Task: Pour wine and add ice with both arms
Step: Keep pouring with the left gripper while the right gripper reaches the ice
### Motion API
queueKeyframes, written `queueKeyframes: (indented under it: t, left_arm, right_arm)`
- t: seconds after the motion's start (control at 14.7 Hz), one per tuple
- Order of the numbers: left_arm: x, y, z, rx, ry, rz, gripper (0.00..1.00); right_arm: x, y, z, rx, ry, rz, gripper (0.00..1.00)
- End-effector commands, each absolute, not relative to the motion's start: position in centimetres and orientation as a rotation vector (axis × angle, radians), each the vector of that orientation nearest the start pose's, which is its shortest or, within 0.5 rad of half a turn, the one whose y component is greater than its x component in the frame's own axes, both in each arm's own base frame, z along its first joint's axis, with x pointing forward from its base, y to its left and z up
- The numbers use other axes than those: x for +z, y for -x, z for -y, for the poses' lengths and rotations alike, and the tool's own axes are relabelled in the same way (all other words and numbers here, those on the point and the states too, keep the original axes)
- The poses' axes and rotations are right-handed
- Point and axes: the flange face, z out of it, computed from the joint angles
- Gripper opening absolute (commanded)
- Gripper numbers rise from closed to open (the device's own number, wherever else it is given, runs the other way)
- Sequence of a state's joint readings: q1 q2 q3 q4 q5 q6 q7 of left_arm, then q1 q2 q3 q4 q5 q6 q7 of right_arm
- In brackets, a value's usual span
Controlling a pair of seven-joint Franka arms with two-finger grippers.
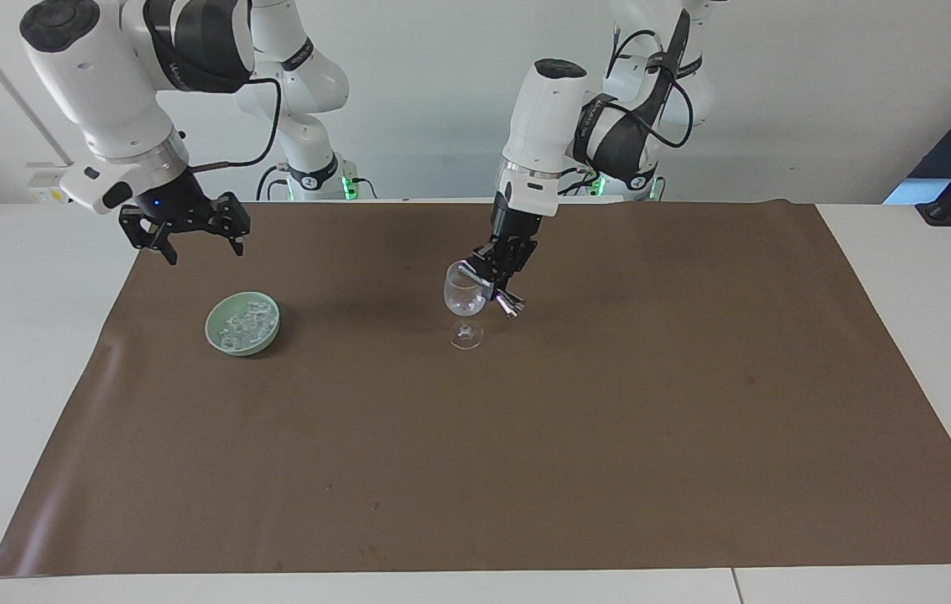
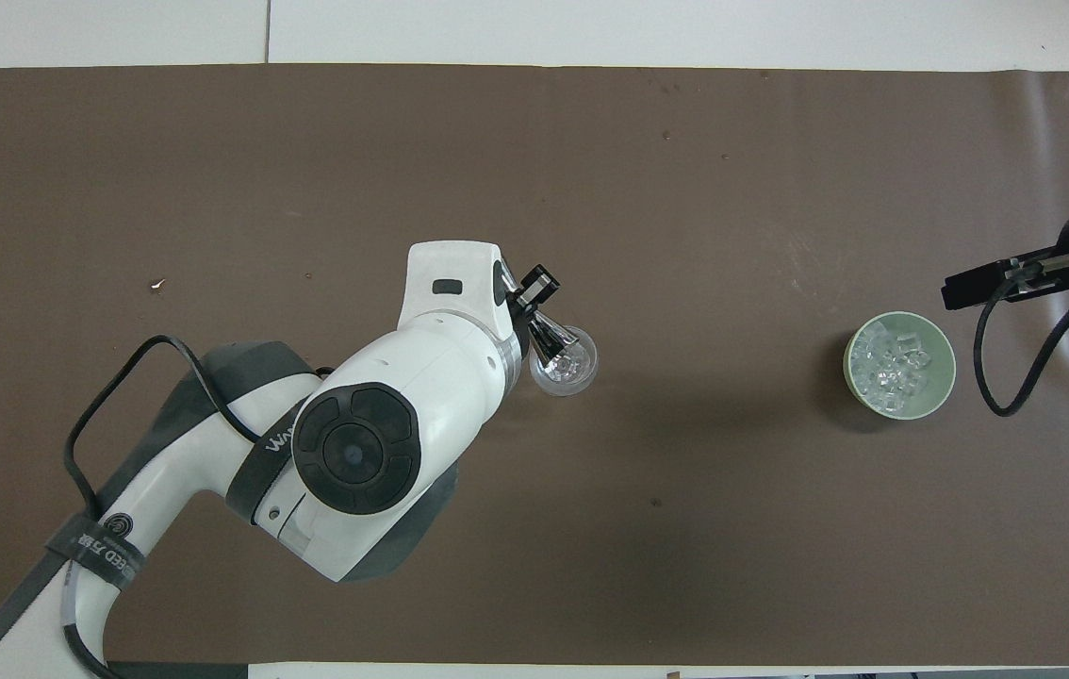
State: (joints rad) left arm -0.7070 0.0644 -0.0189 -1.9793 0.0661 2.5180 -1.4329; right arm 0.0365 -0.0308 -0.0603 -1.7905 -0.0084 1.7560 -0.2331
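Note:
The robot's right gripper will next reach into the pale green bowl and grab the ice (image 2: 893, 381) near the middle of the bowl.
A clear stemmed glass (image 1: 465, 295) stands upright mid-mat; it also shows in the overhead view (image 2: 570, 366). My left gripper (image 1: 504, 265) (image 2: 529, 290) is shut on a small metal jigger (image 1: 485, 288) (image 2: 546, 336). It holds the jigger tilted, with its mouth at the glass's rim. A pale green bowl (image 1: 219, 337) (image 2: 947, 379) of ice (image 1: 244, 323) (image 2: 893, 364) sits toward the right arm's end. My right gripper (image 1: 201, 248) (image 2: 966, 289) is open and empty, up in the air over the mat beside the bowl.
A brown mat (image 1: 610, 419) (image 2: 308, 141) covers most of the white table (image 1: 23, 335). Only the glass and the bowl stand on it.

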Motion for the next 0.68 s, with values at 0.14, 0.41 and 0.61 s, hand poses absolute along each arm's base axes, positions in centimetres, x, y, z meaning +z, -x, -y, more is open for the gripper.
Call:
queueKeyframes:
  t: [0.14,0.41,0.61]
  left_arm:
    - [49.1,-45.6,41.2,-0.528,3.292,1.096,0.00]
    - [48.8,-44.7,42.0,-0.550,3.290,1.026,0.00]
    - [48.8,-45.1,41.5,-0.546,3.277,1.036,0.00]
  right_arm:
    - [48.4,-55.5,2.7,0.013,3.094,0.465,1.00]
    - [42.1,-54.2,2.9,-0.024,3.091,0.527,1.00]
    - [39.9,-53.4,4.6,-0.013,3.082,0.571,1.00]
